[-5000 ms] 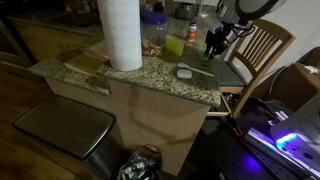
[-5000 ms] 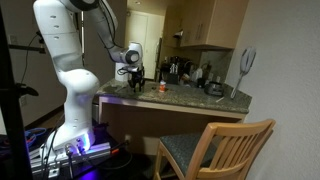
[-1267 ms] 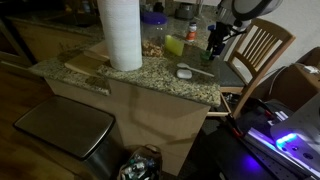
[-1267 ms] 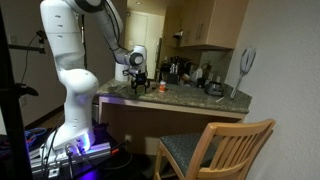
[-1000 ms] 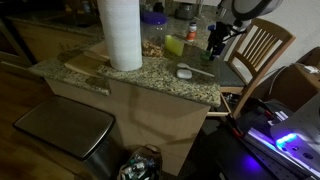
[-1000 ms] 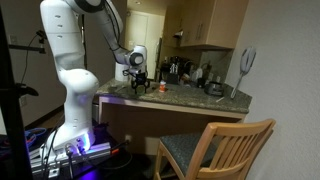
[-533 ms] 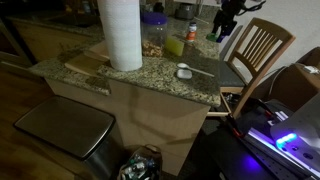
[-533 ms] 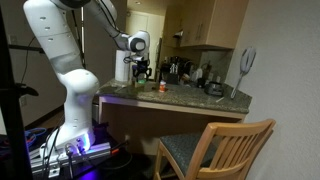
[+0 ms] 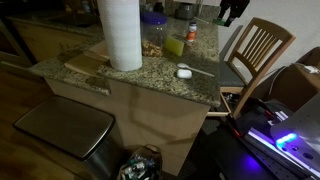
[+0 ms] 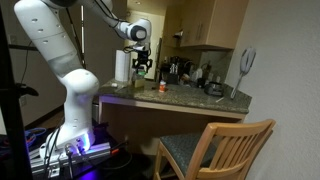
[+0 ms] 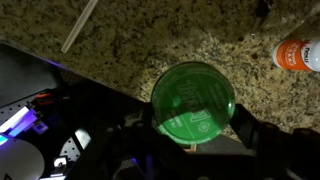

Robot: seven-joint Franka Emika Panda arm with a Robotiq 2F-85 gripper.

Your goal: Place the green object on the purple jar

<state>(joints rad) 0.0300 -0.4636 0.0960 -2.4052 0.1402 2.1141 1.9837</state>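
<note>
Next, my gripper lets go of the green object on the lid of the purple jar [image 9: 153, 17] beside the paper towel roll.
In the wrist view a round, flat, bright green object [image 11: 193, 98] sits between the dark fingers [image 11: 247, 128] of my gripper [image 11: 195, 118], which is shut on it above the speckled granite counter [image 11: 130, 45]. In an exterior view the gripper [image 9: 232, 10] hangs high over the counter's far right end. The purple jar [image 9: 154, 30], see-through with a purple-blue lid, stands behind the paper towel roll [image 9: 120, 35], well to the left of the gripper. In an exterior view the gripper [image 10: 141, 64] is raised above the counter, near the roll [image 10: 121, 68].
A yellow-green block [image 9: 175, 45] and a small orange-labelled container [image 9: 191, 33] stand between the jar and the gripper; the container [image 11: 297, 55] also shows below the wrist. A white scoop [image 9: 184, 71] lies near the counter's front. A wooden chair [image 9: 258, 50] stands by the counter's end.
The gripper has risen from just above the counter to well over it, carrying the green object, and has shifted slightly towards the back.
</note>
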